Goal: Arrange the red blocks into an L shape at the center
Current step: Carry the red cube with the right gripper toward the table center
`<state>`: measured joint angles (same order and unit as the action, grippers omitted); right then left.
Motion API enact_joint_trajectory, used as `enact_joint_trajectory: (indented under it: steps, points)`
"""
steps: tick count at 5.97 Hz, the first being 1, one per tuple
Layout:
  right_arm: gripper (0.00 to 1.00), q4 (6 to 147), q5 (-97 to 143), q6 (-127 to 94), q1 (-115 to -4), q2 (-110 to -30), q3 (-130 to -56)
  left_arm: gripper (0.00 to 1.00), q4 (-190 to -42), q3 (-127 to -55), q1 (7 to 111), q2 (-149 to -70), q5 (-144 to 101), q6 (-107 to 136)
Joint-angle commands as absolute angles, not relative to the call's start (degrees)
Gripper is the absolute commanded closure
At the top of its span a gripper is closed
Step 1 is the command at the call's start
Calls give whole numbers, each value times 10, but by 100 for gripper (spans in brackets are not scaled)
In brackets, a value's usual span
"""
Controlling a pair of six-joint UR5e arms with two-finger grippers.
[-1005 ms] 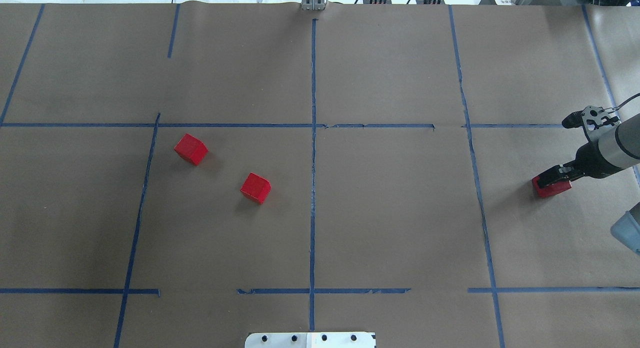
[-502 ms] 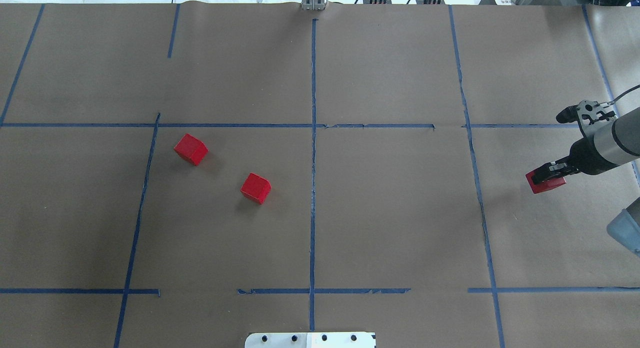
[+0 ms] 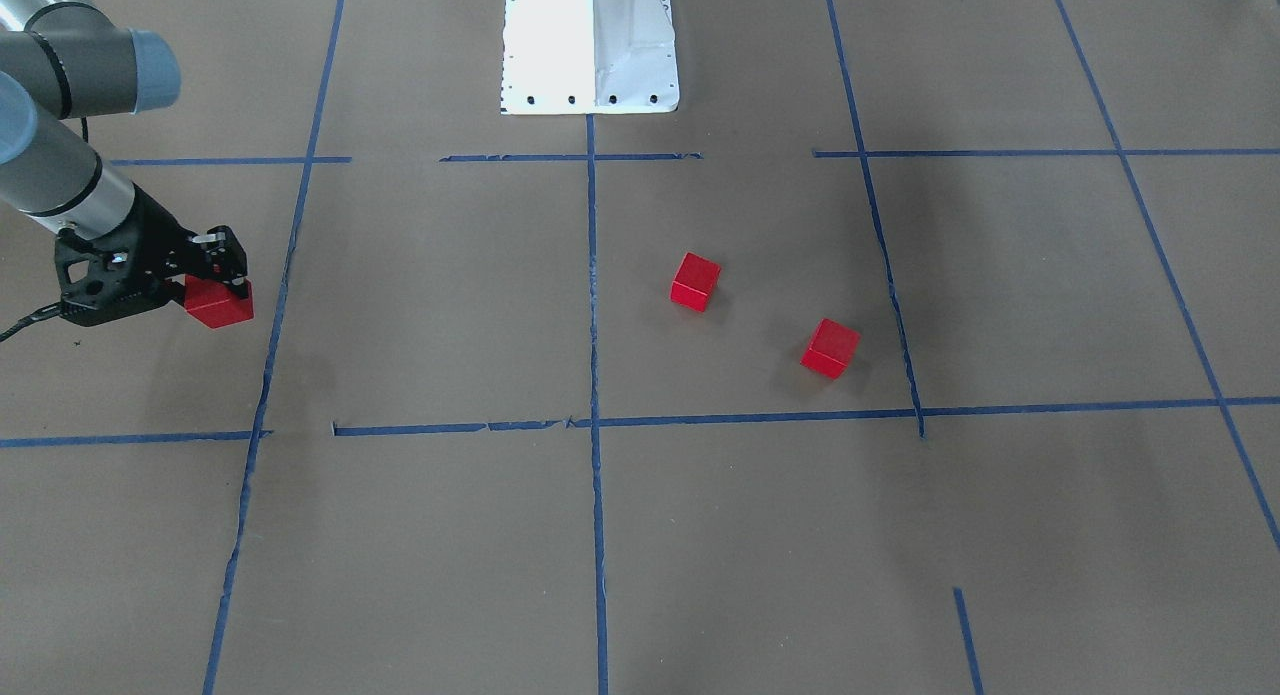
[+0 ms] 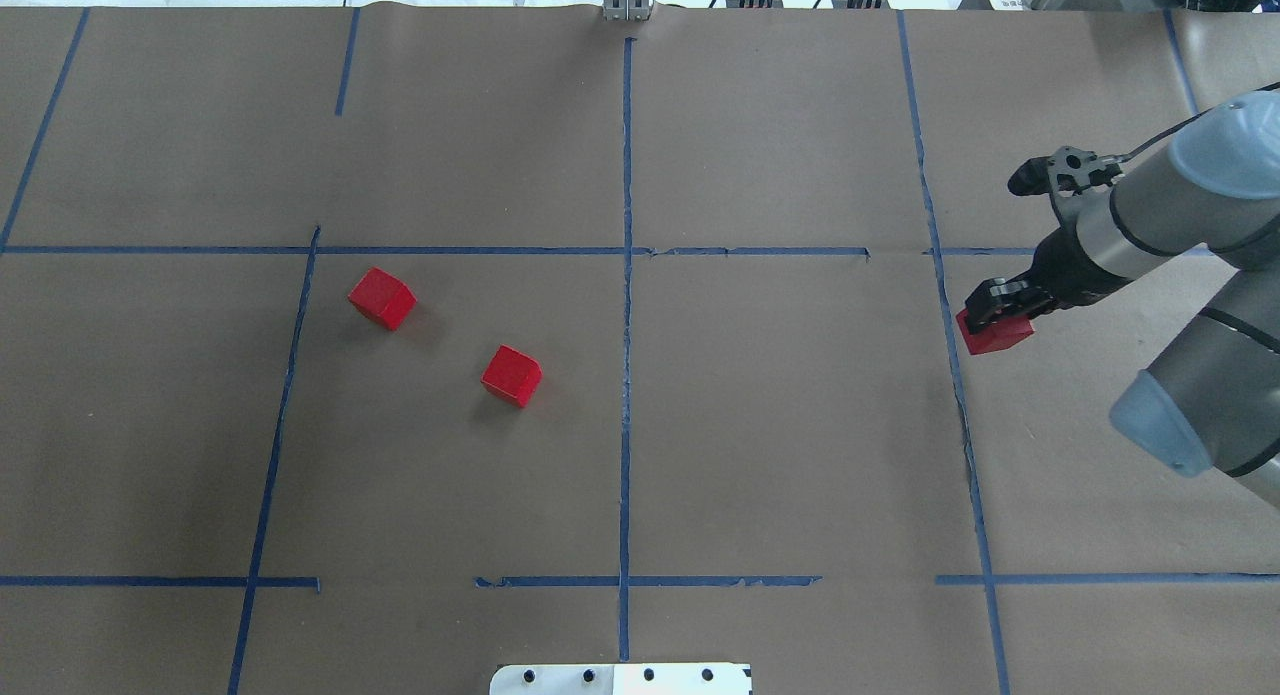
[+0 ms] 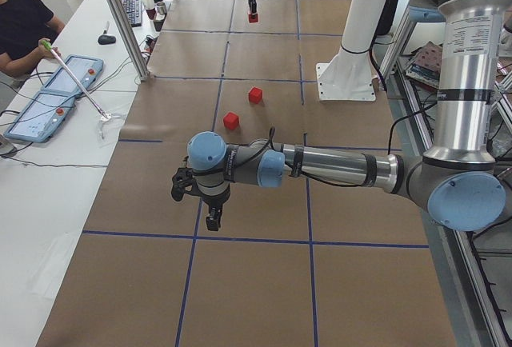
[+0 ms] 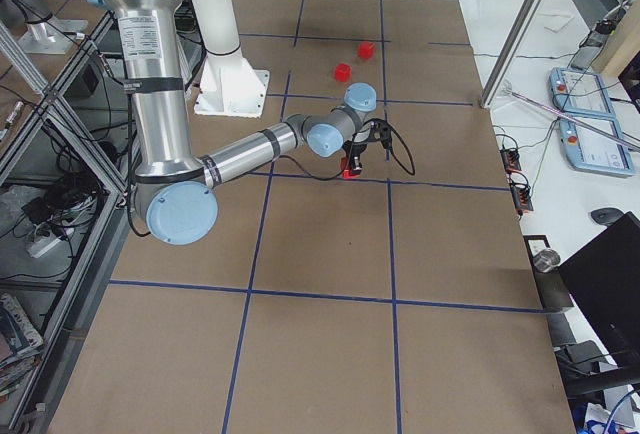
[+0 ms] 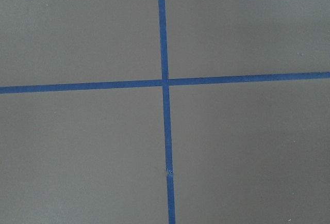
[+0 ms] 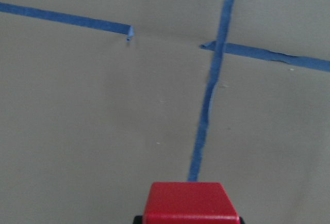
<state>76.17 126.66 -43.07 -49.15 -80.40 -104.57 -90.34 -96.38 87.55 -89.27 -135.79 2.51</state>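
Observation:
The robot's right gripper needs to release its red block on the middle blue tape line (image 3: 594, 262) beside the red block nearest the robot base. The held block now hangs above the table.
Two red blocks (image 4: 381, 297) (image 4: 511, 375) lie apart on the brown paper in the left half of the center cell (image 4: 700, 425), left of its vertical blue tape line. The third red block (image 4: 997, 333) hangs above the paper over the tape line on that cell's right side, with my right gripper (image 4: 995, 315) shut on it. It fills the bottom of the right wrist view as the block (image 8: 191, 203). My left gripper (image 5: 212, 221) shows only in the exterior left view, hovering over bare paper, so I cannot tell whether it is open or shut.
The white robot base (image 4: 620, 679) sits at the near edge of the paper. A side table with tablets (image 5: 56, 95) and a metal post (image 5: 120, 19) stands beyond the far edge, and a person (image 5: 20, 19) sits there.
My right gripper has risen and carried its red block leftward, from the middle of the right-hand cell to the tape line bordering the center cell. The other two blocks have not moved.

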Motion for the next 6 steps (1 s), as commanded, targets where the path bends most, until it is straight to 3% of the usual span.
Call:
enact_joint_trajectory:
  steps: [1,4,6]
  points:
    - [100,774,1232,-550,-419,-733,-1047,0,-907,-969,875,-893,-1358,21]
    - [100,845,1149,-696,-315,-612,-1040,0,-932,-968,875,-890,-1357,24]
    - [100,848,1128,-790,-289,-512,-948,0,-932,-970,875,-889,-1358,26]
